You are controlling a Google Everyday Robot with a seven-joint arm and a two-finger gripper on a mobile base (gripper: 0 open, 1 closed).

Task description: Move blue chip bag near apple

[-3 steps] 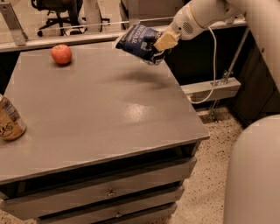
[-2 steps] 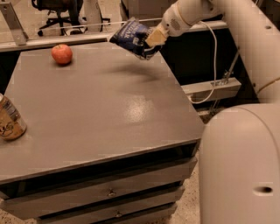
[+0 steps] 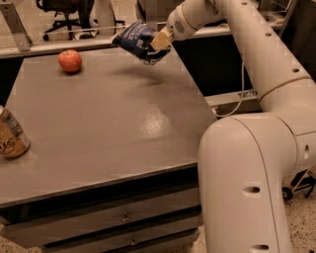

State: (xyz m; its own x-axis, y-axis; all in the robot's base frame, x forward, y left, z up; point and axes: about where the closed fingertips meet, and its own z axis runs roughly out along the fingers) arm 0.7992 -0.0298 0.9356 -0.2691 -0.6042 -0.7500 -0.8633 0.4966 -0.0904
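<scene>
Next, I set the blue chip bag close beside the apple, by the grey table's back edge (image 3: pixel 93 54), with my gripper.
The blue chip bag (image 3: pixel 136 40) is a dark navy foil bag with white lettering, held in the air above the far right part of the grey table (image 3: pixel 108 113). My gripper (image 3: pixel 157 45) is shut on its right end, and the bag sticks out to the left of the fingers. The apple (image 3: pixel 70 61), small, round and red, sits on the table at the far left, well to the left of the bag. A faint shadow of the bag lies on the tabletop below it.
A tan drink can (image 3: pixel 11 134) stands at the table's left edge. My large white arm (image 3: pixel 247 163) fills the right side, beside the table's right edge. Drawers (image 3: pixel 123 217) run along the table's front. An office chair (image 3: pixel 64 12) stands behind a rail at the back.
My gripper has carried the chip bag leftward above the far edge of the table, closer to the apple. The arm has swung in and fills more of the right side.
</scene>
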